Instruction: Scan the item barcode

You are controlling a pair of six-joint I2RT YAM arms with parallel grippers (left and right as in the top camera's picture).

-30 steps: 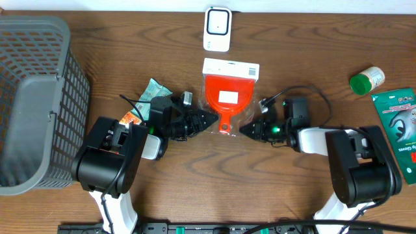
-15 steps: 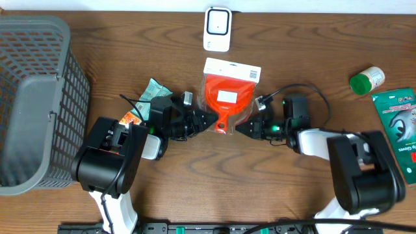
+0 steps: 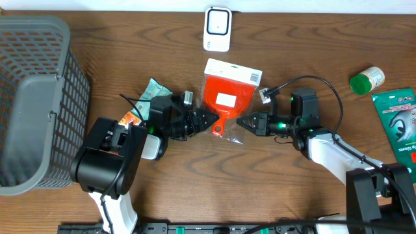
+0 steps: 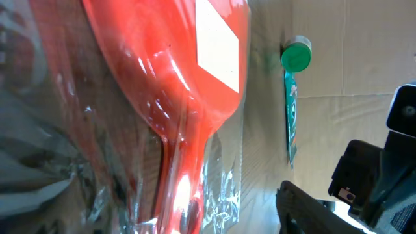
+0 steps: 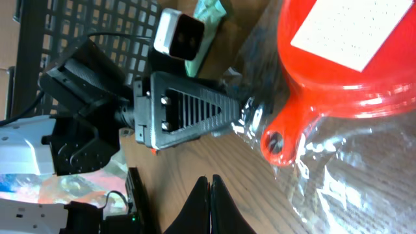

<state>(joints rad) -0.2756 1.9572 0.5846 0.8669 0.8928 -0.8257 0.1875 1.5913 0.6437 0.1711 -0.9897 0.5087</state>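
Note:
The robot's right gripper has its empty fingers shut over the wood, short of the clear bag, so it should open, move in and pinch the bag (image 3: 233, 132) beside the handle.
The item is a red scoop (image 3: 227, 101) sealed in a clear bag, with a white label (image 3: 227, 99) and a white header card (image 3: 233, 70) at its far end. Its handle points toward me. My left gripper (image 3: 213, 119) sits at the handle's end from the left, jaws apart. In the left wrist view the handle (image 4: 185, 175) and crinkled wrap fill the gap beside one dark finger (image 4: 302, 208). My right gripper (image 3: 241, 123) is shut and empty, just right of the handle. In its own view the pinched tips (image 5: 209, 185) hang above bare wood, short of the handle end (image 5: 274, 142).
A white scanner-like device (image 3: 217, 28) stands at the back centre. A grey mesh basket (image 3: 32, 97) fills the left side. A green-capped bottle (image 3: 366, 79) and a green packet (image 3: 398, 130) lie at the right. A colourful pouch (image 3: 151, 91) lies under my left arm.
My right gripper rose well above the surface, still shut. The item turned slightly. My left jaws spread a little wider.

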